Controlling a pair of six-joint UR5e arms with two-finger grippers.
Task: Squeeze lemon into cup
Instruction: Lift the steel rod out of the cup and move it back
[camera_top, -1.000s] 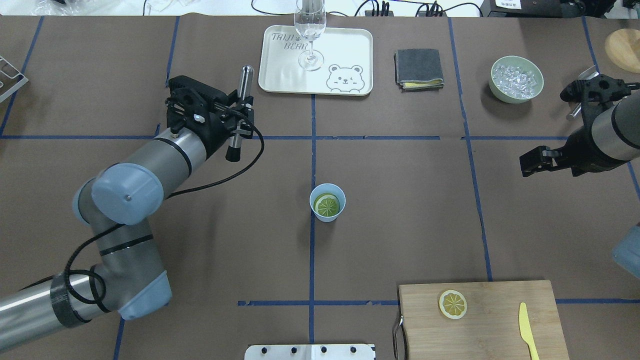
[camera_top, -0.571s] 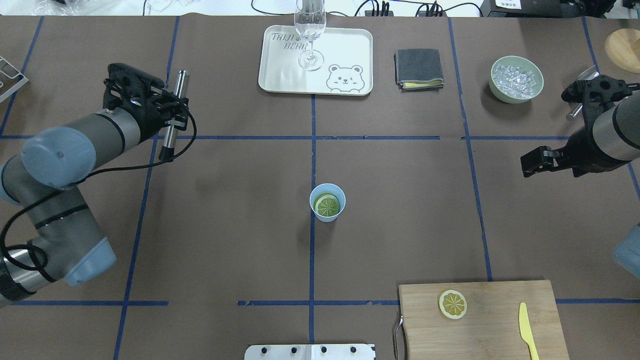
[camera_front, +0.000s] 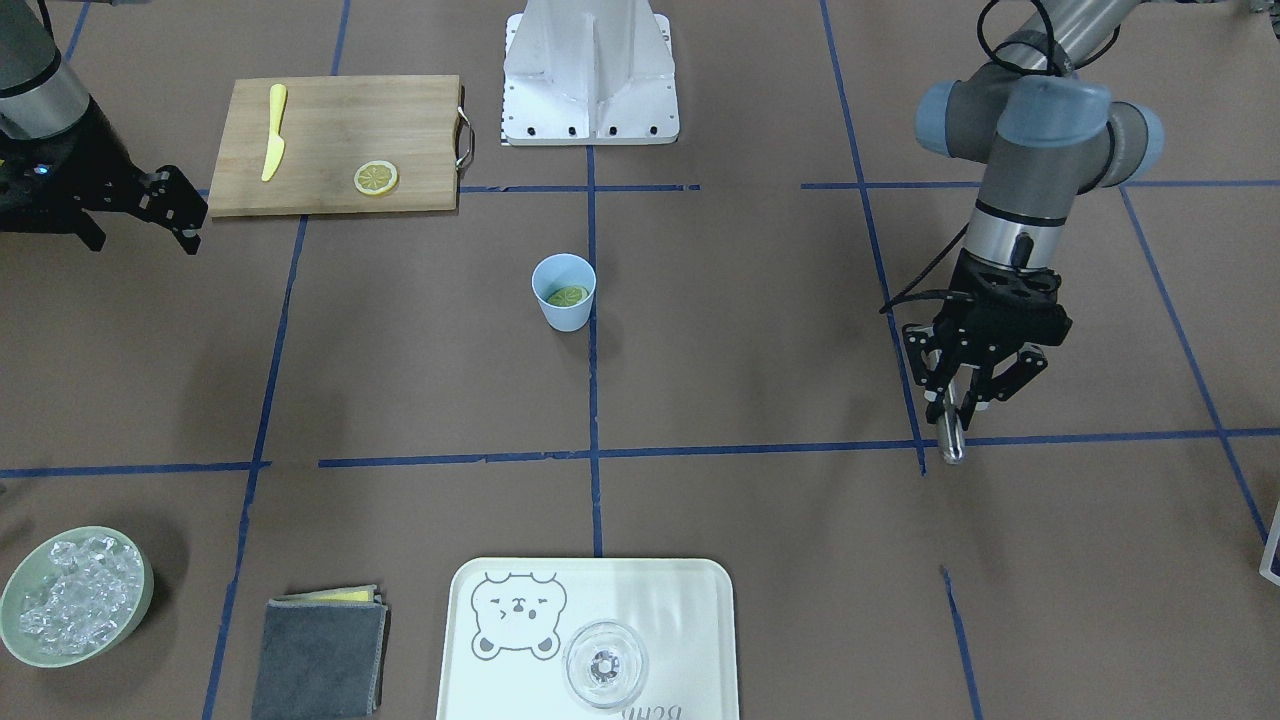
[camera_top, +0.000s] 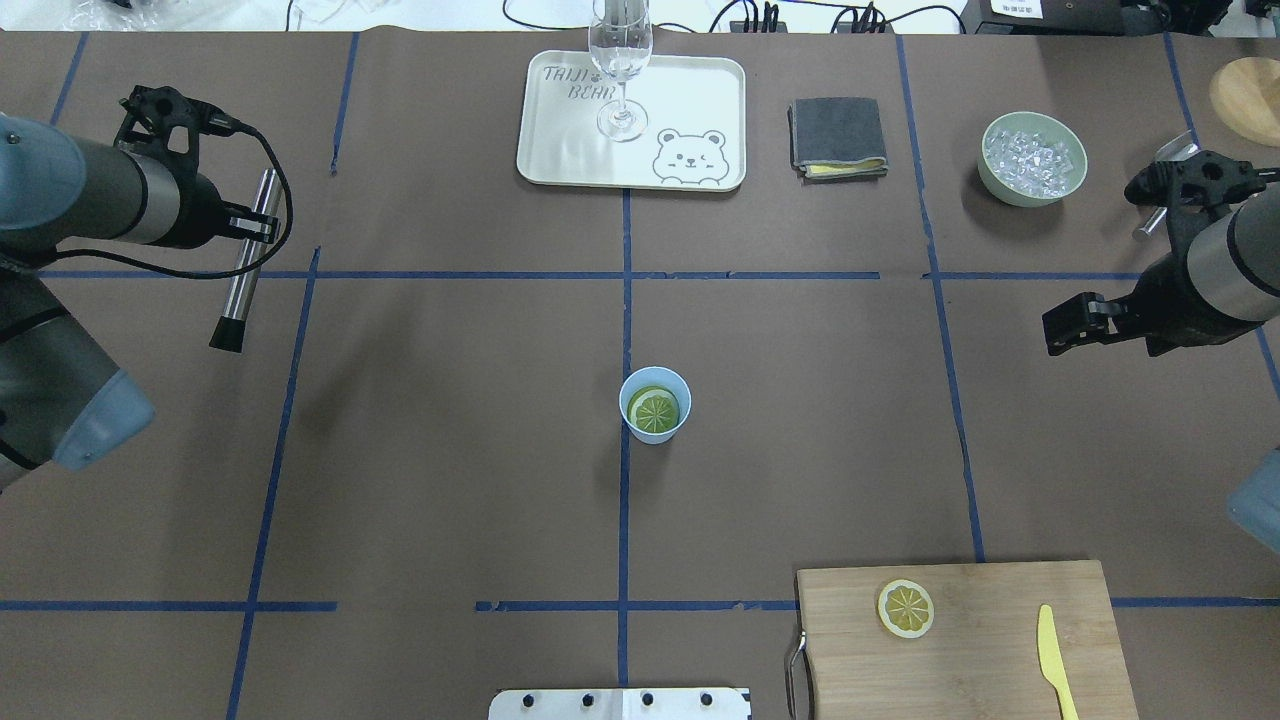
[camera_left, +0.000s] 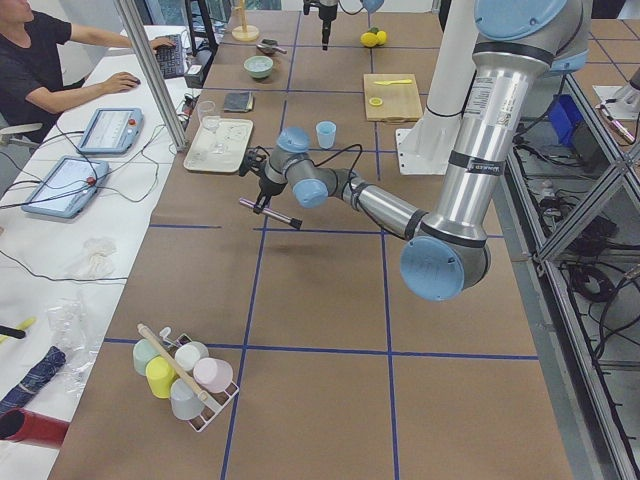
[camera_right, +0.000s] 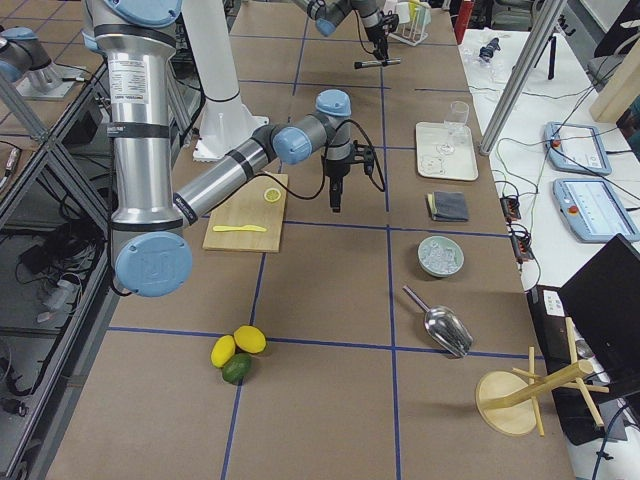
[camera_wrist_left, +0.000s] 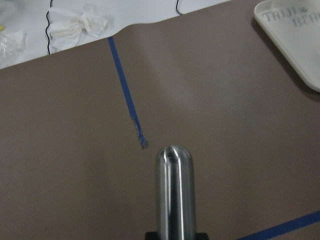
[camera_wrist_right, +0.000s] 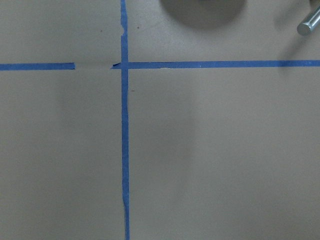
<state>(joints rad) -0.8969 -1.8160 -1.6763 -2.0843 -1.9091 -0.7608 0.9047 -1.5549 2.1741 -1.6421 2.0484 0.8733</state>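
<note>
I need to use my left gripper to put the silver metal rod down and let go of it on the bare table (camera_front: 982, 353) next to the blue tape crossing nearest it.
The light-blue cup (camera_top: 655, 434) stands upright at the table's middle, and also shows in the front view (camera_front: 566, 316). A lime slice (camera_top: 654, 410) lies flat inside it (camera_front: 567, 296). A lemon slice (camera_top: 906, 608) lies on the wooden cutting board (camera_top: 980, 660). My left gripper (camera_top: 250, 228) is far to the left of the cup, shut on a silver metal rod (camera_top: 240, 270) with a black end; the rod also shows in the left wrist view (camera_wrist_left: 175, 195). My right gripper (camera_top: 1062, 328) hangs open and empty at the right, well away from the cup.
A yellow plastic knife (camera_top: 1050, 650) lies on the board. At the back stand a tray (camera_top: 700, 90) with a wine glass (camera_top: 620, 60), a folded grey cloth (camera_top: 837, 137) and a green bowl of ice (camera_top: 1030, 199). A metal scoop (camera_right: 440, 325) lies at the right end.
My left arm has swung left and back with the rod, away from the table's middle. The cup, the slices and the right arm have not moved.
</note>
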